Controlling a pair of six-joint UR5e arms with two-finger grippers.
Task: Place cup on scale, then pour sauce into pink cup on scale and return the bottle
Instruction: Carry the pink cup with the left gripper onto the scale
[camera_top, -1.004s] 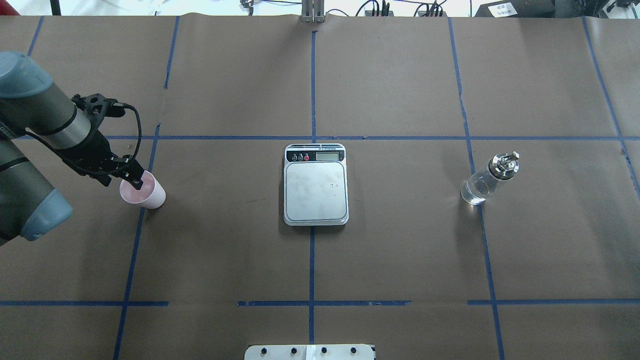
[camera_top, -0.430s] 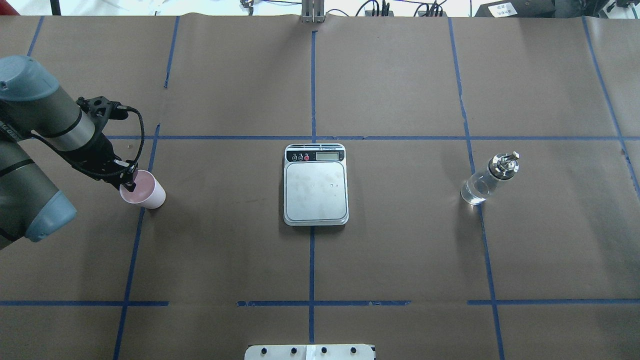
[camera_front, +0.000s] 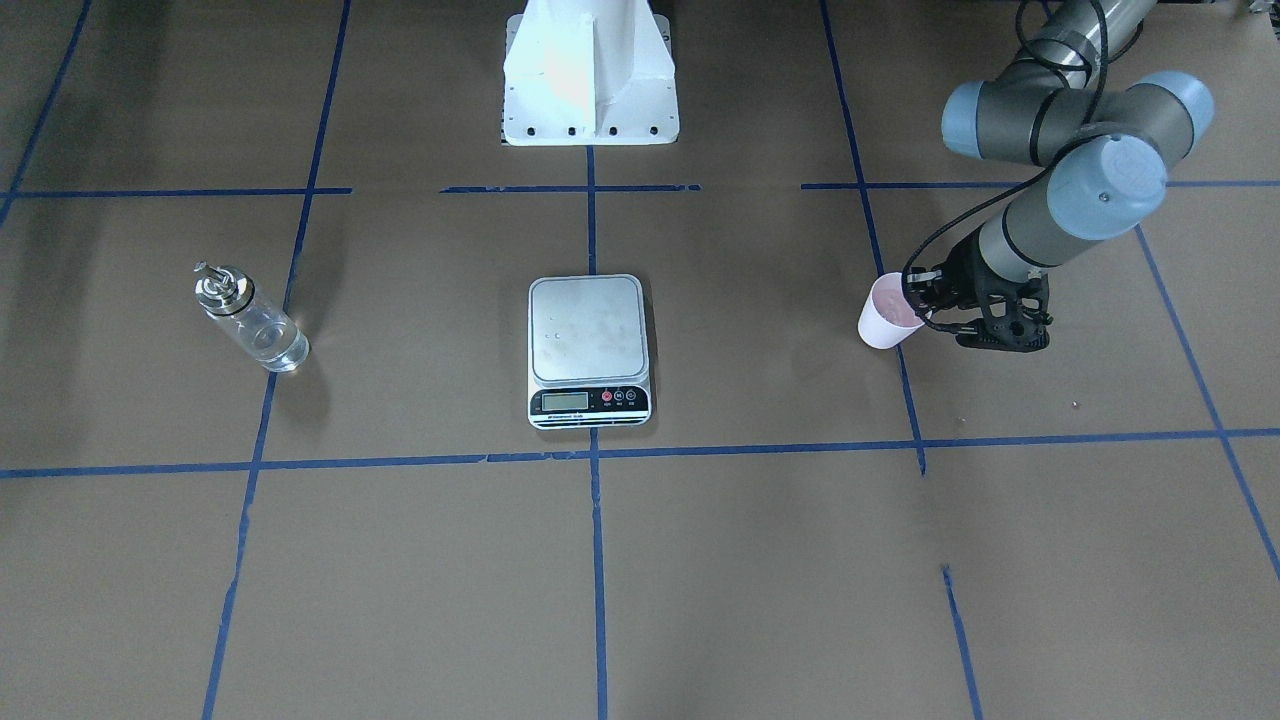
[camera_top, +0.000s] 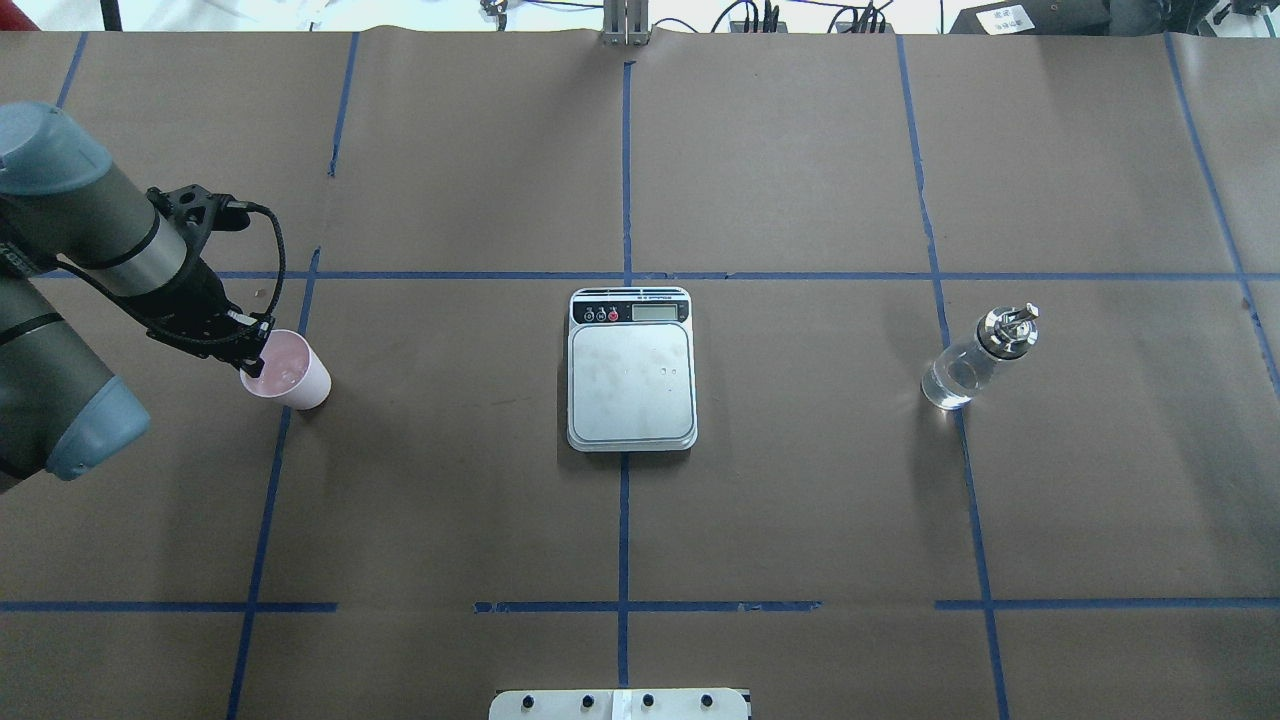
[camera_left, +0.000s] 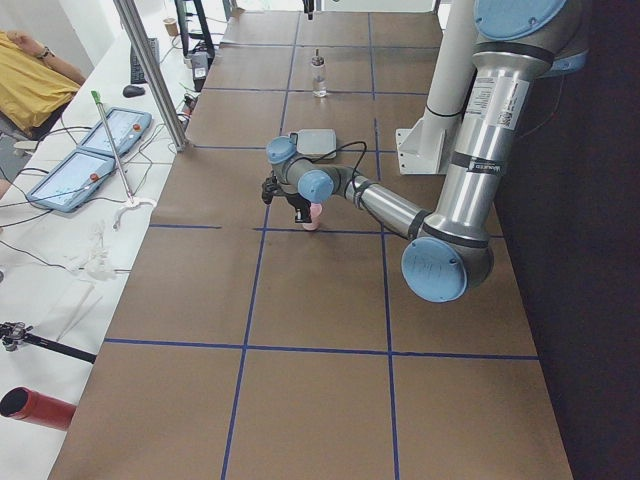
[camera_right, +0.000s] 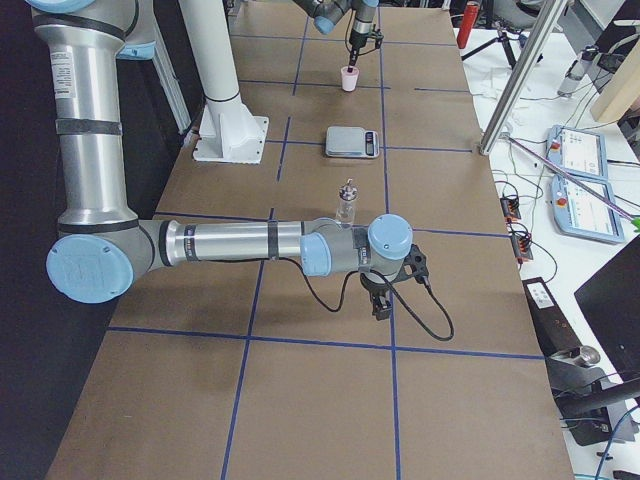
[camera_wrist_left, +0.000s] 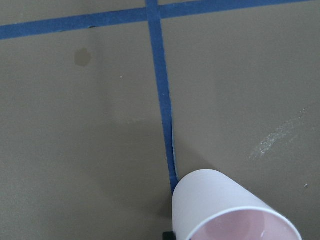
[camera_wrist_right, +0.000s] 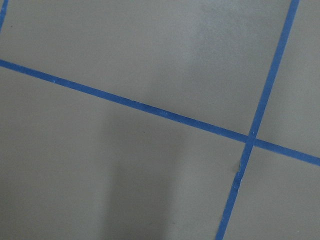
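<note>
I need to release the pale pink cup from my left gripper on the middle of the silver scale's flat plate (camera_front: 585, 338).
The pale pink cup (camera_top: 292, 375) is at the table's left side, upright, its near rim pinched by my left gripper (camera_top: 256, 358); the fingers are shut on the rim. The front-facing view shows the cup (camera_front: 884, 323) beside this gripper (camera_front: 925, 309). The left wrist view shows the cup (camera_wrist_left: 225, 210) at the bottom edge, above a blue tape line. The silver scale (camera_top: 632, 370) lies bare at the table's middle. The clear bottle (camera_top: 962, 372) with its silver spout stands at the right. My right gripper (camera_right: 383, 300) shows only in the right side view, near the bottle (camera_right: 347, 205); I cannot tell its state.
Brown paper with blue tape lines (camera_top: 624, 180) covers the table. The robot's white base (camera_front: 588, 75) stands behind the scale. Tablets and cables (camera_left: 95, 150) lie on a side bench. A person in yellow (camera_left: 30, 75) sits by it.
My left gripper stayed at the cup's near rim and shut on it. The cup rose slightly and stayed upright. Scale and bottle have not moved.
</note>
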